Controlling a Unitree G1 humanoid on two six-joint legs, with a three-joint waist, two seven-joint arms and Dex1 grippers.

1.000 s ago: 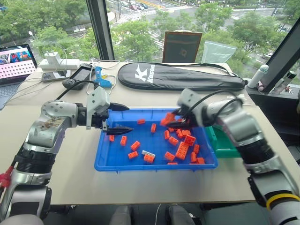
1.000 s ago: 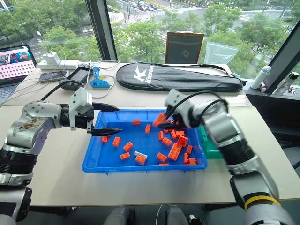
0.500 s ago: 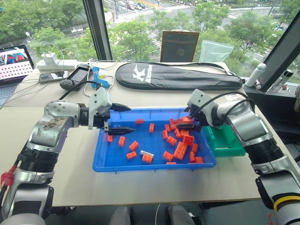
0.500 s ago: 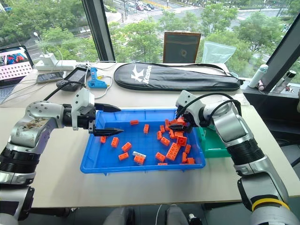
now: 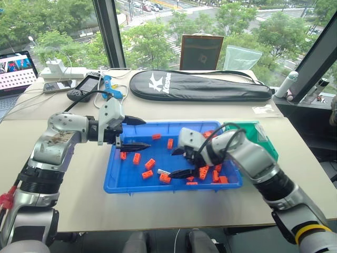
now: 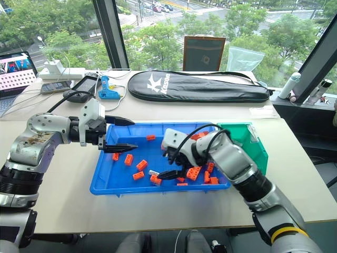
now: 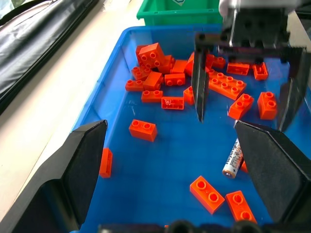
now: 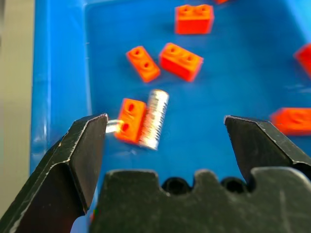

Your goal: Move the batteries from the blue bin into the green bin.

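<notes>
An orange brick sits against the silver battery, so my right gripper will drag both toward the middle of the blue bin, open, and then pinch the battery alone (image 8: 156, 116).
The blue bin (image 5: 111, 176) lies mid-table, scattered with orange bricks (image 5: 202, 169). A silver battery (image 5: 164, 172) rests near its front wall against a brick, also seen in the wrist views (image 8: 154, 119) (image 7: 232, 159). My right gripper (image 5: 179, 162) hangs open and empty just above the battery, its fingers on either side of it. My left gripper (image 5: 145, 133) is open and empty over the bin's far-left corner. The green bin (image 5: 255, 138) stands against the blue bin's right end.
A black racket bag (image 5: 200, 85) lies across the table behind the bins. A game controller (image 5: 84, 87), a blue tool (image 5: 111, 89), a power strip (image 5: 60, 71) and a laptop (image 5: 16, 68) sit at the back left. Bare table runs along the front.
My right gripper swung from the blue bin's right end by the green bin leftward, toward the front and down over the battery. Its jaws widened early on. The left gripper stayed put.
</notes>
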